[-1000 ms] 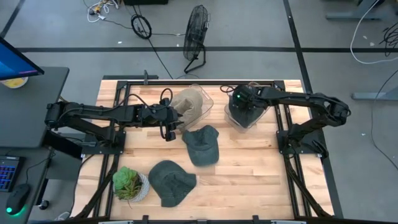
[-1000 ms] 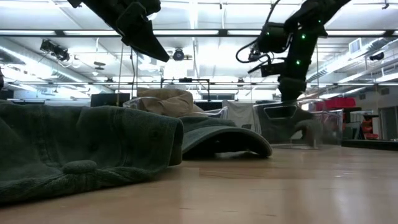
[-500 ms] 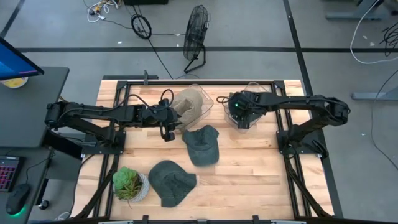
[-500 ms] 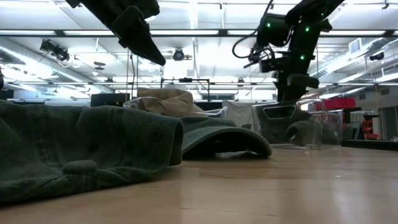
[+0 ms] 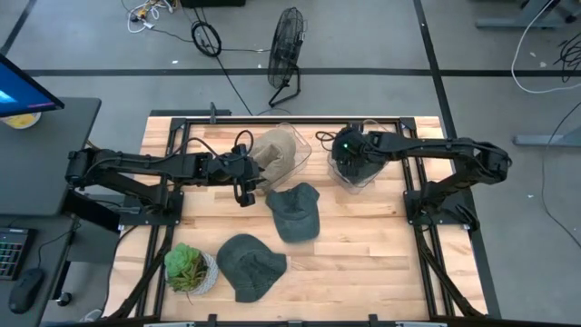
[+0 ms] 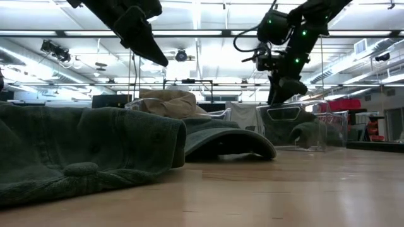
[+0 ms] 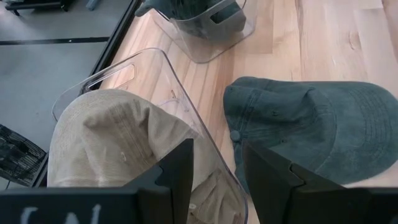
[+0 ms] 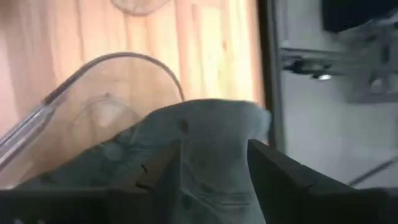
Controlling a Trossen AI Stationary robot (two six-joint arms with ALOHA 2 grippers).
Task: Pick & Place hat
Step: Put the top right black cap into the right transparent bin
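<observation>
The dark green hat hangs over the far edge of its bin, so I need to take the overhanging part [image 8: 214,146] with my right gripper and tuck it inside before the green cap.
A tan hat [image 5: 274,150] lies in a clear bin [image 5: 302,143] at the table's far middle. A dark green hat [image 6: 308,133] lies in a second clear bin [image 5: 367,178] to its right. My right gripper [image 5: 345,151] hangs open above that bin's left part, clear of the hat [image 8: 211,124]. A green cap [image 5: 293,211] rests flat on the table, and a second green cap [image 5: 250,265] lies nearer the front. My left gripper [image 7: 217,158] stands open in the air over the near wall of the tan hat's bin.
A potted green plant [image 5: 189,269] stands at the front left. Black frame rails [image 5: 418,204] run along the table's sides and back. Bare wood shows at the front right [image 5: 363,263]. A fan [image 5: 287,54] stands on the floor beyond the far edge.
My right gripper has risen out of the right bin and shifted a little toward the table's left edge. It has left the dark green hat lying in that bin.
</observation>
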